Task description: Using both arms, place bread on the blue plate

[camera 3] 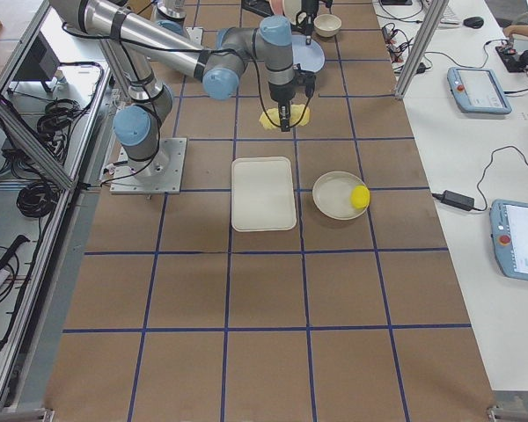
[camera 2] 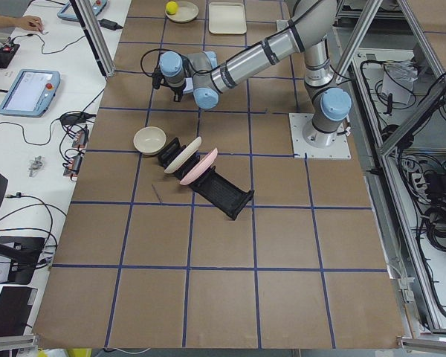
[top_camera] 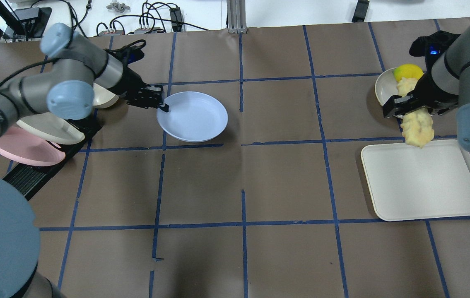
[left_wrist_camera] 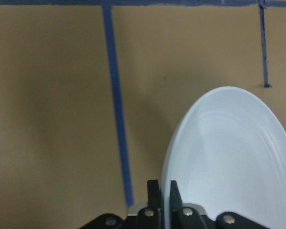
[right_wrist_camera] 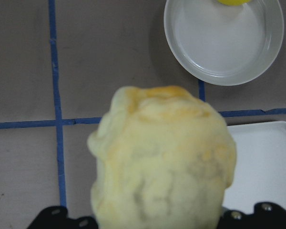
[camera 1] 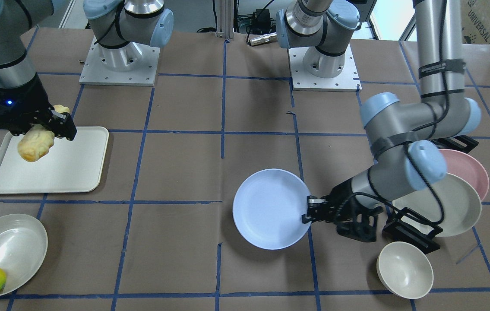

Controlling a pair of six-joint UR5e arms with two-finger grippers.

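Next, my right gripper should set the bread down on the blue plate, once my left gripper has put the plate down closer to the white tray. The bread now hangs over the tray.
The blue plate [top_camera: 193, 116] hangs left of the table's middle; it also shows in the front view [camera 1: 270, 207] and the left wrist view [left_wrist_camera: 229, 162]. My left gripper [top_camera: 162, 105] is shut on the plate's left rim [camera 1: 307, 212]. The plate is lifted off the table. The bread [top_camera: 417, 124] hangs in the air over the far edge of a white tray [top_camera: 425, 207], far right of the plate. My right gripper [top_camera: 408, 108] is shut across the loaf's middle [camera 1: 50, 125]. The bread [right_wrist_camera: 162, 157] fills the right wrist view.
A cream bowl [top_camera: 384, 89] holding a yellow lemon [top_camera: 408, 71] sits beyond the tray. A black dish rack [top_camera: 27, 178] at the left holds a pink plate [top_camera: 23, 149] and a cream plate [top_camera: 48, 126]. A small cream bowl [camera 1: 404, 270] stands beside it.
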